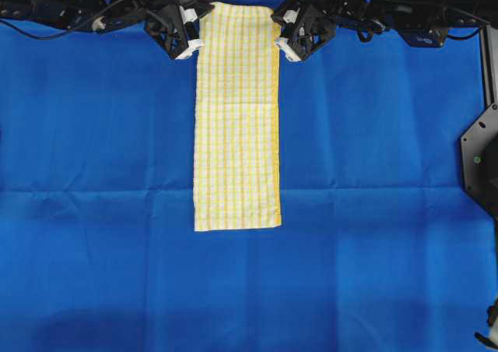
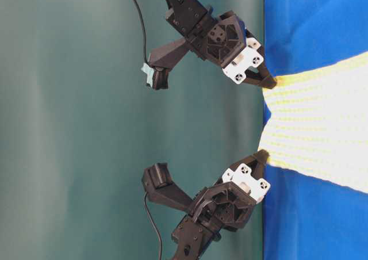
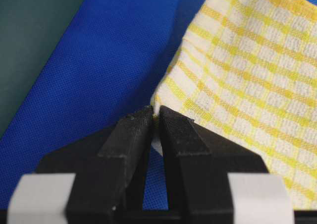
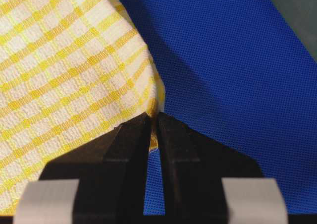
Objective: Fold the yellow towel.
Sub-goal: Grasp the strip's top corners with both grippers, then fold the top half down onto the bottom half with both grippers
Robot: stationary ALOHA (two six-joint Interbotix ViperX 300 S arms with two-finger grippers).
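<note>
Next, my left gripper lets go of the yellow towel's far corner on the near corner of the same long edge (image 1: 195, 225).
The yellow towel (image 1: 237, 118) lies as a long narrow strip on the blue table cloth (image 1: 93, 173), running from the far edge toward the near side. My left gripper (image 1: 194, 47) is shut on its far left corner, and in the left wrist view the jaws of that gripper (image 3: 156, 116) pinch the towel (image 3: 247, 60) at its tip. My right gripper (image 1: 282, 44) is shut on the far right corner. The right wrist view shows that gripper (image 4: 153, 116) clamping the yellow hem of the towel (image 4: 64, 70). At table level the far end of the towel (image 2: 316, 127) is lifted slightly and stretched between both grippers.
The blue cloth (image 2: 310, 30) covers the whole table, with a crease line across it (image 1: 117, 190). A black bracket (image 1: 478, 153) stands at the right edge. The arms reach in from the left and right sides, in front of a green backdrop (image 2: 69, 127).
</note>
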